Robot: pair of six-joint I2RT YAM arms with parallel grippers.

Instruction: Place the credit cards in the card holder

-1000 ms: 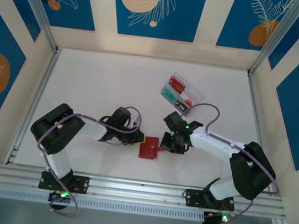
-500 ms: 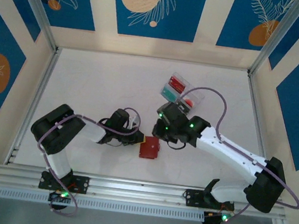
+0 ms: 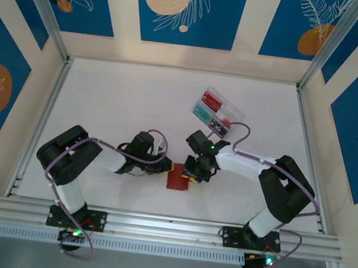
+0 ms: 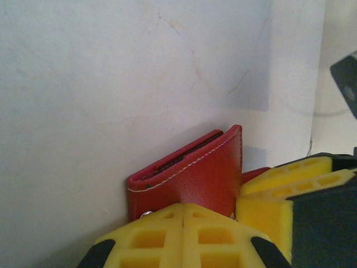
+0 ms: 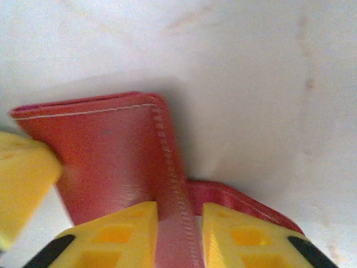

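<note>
The red cover of the card holder is shut over its pockets, so next my right gripper pinches the stitched edge (image 5: 172,159) by the strap and folds the cover open toward my left gripper.
The card holder (image 3: 177,177), a small red wallet, lies on the white table between my two grippers. My left gripper (image 3: 165,165) is at its left edge, fingers pressed together on the wallet's near end by the snap (image 4: 146,213). In the left wrist view the card holder (image 4: 195,173) rises just beyond those fingers. My right gripper (image 3: 193,170) is at the wallet's upper right. In the right wrist view its fingers (image 5: 120,234) stand slightly apart, straddling the stitched edge of the card holder (image 5: 106,151), with a thin gap on the right. Credit cards (image 3: 209,101), red and teal, sit in a clear box.
The clear compartment box (image 3: 230,114) stands behind the right gripper, toward the back right of the table. Aluminium rails (image 3: 166,227) run along the near edge by the arm bases. Patterned walls enclose the table on three sides.
The right arm swung out toward the clear box, then came back down onto the wallet's right edge with its jaws parting. The left gripper stayed put and shut.
</note>
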